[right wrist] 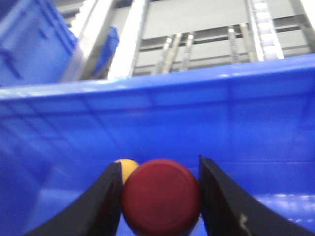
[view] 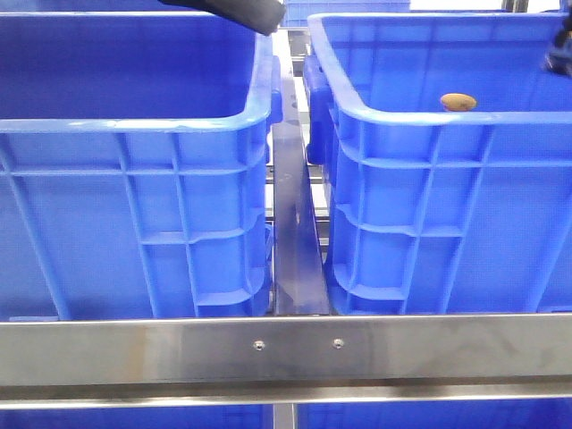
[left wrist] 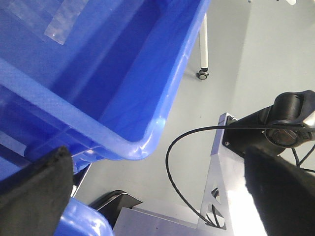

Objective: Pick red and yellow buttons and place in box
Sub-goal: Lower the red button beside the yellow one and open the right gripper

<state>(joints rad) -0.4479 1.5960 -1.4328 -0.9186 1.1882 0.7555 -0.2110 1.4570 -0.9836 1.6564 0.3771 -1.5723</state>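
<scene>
The dark red button will drop from my right gripper beside the orange-yellow button, close to the crate's far side (view: 542, 105).
Two deep blue crates stand side by side, the left box (view: 134, 134) and the right box (view: 429, 179). In the right wrist view my right gripper (right wrist: 160, 196) is shut on the dark red button (right wrist: 161, 196), with one finger on each side of it, inside a blue crate (right wrist: 197, 123). The orange-yellow lump (right wrist: 128, 167) peeks out just behind the red button. The front view shows an orange-yellow lump (view: 458, 102) just over the right box's near rim, and a dark part of the right gripper (view: 559, 46) at the frame edge. My left gripper (left wrist: 157, 196) is open and empty beside a crate corner (left wrist: 142, 147).
A steel rail (view: 286, 349) runs across the front and a dark metal divider (view: 295, 241) stands between the crates. The left arm (view: 241, 11) hangs over the left box's far rim. A black cable (left wrist: 170, 162), a metal bracket (left wrist: 221, 187) and grey floor lie below the left gripper.
</scene>
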